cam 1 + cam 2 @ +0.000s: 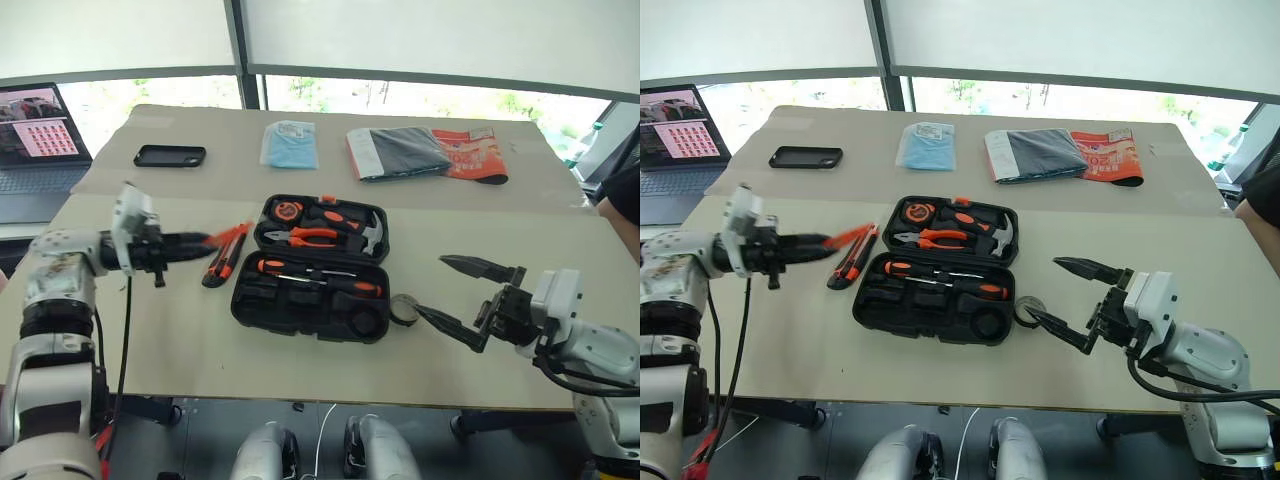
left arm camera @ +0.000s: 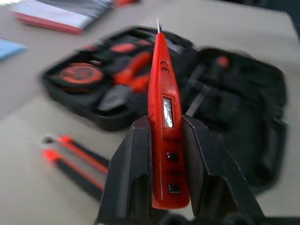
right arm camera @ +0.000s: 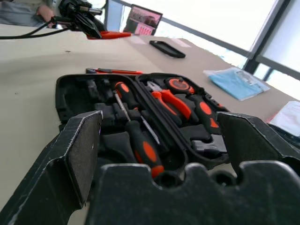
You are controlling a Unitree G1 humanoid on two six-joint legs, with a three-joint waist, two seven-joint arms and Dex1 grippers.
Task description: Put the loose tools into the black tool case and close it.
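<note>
The slim orange voltage tester pen will go down in the case's near half (image 1: 289,287) (image 2: 207,119), alongside the black-and-orange screwdrivers, as I set it there with my left gripper.
The black tool case (image 1: 250,300) lies open in the middle of the table. Two black-and-orange screwdrivers (image 1: 290,268) rest in its near half. My left gripper (image 2: 166,121) is shut on the slim orange voltage tester pen (image 2: 164,117), held off the table to the left of the case with its tip pointing toward the case. Below it, the black-and-orange utility knife (image 1: 222,262) lies on the table beside the case's left edge. A small dark tape roll (image 1: 403,308) sits against the case's right side. My right gripper (image 1: 432,284) is open just right of the roll, holding nothing.
Pliers (image 1: 310,237), a tape measure (image 1: 289,210) and a hammer (image 1: 372,235) fill the case's far half. On the far table lie a black phone (image 1: 170,155), a blue packet (image 1: 290,145), a grey folded item (image 1: 400,152) and an orange packet (image 1: 470,152). A laptop (image 1: 35,140) stands far left.
</note>
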